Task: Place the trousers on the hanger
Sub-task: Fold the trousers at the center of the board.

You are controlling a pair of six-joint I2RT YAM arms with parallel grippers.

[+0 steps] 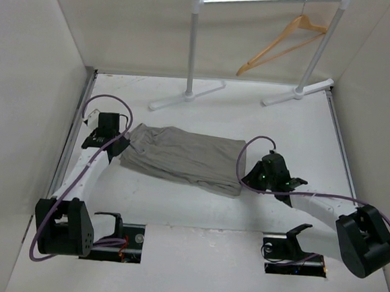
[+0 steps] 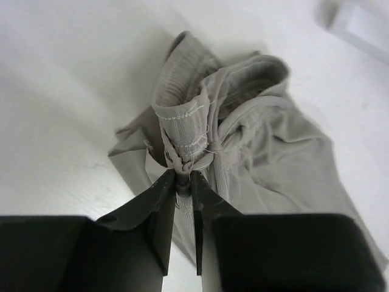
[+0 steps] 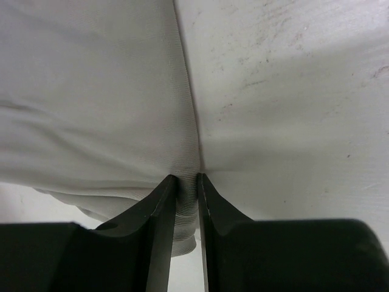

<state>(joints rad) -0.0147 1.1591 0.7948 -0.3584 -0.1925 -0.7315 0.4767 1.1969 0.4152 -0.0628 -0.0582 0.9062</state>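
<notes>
The near corner of the trousers sticks out past my right gripper's fingers as they pinch the trousers' cloth edge, so I need to open, back off and take the trousers at that corner (image 1: 236, 193).
The grey-taupe trousers (image 1: 184, 156) lie folded flat on the white table, between my two grippers. My left gripper (image 1: 119, 142) is shut on the bunched waistband at their left end; the left wrist view shows the stitched waistband (image 2: 182, 131) pinched between the black fingers (image 2: 159, 201). My right gripper (image 1: 252, 174) is shut on the cloth edge at their right end; the right wrist view shows a fold of fabric (image 3: 187, 194) squeezed between the fingers (image 3: 163, 210). The tan wooden hanger (image 1: 281, 44) hangs by its hook on the rail at the back right, far from both grippers.
The white-and-silver clothes rail (image 1: 267, 0) stands at the back with two posts and feet (image 1: 187, 95) on the table. White walls close in the left, right and back. Purple cables loop over both arms.
</notes>
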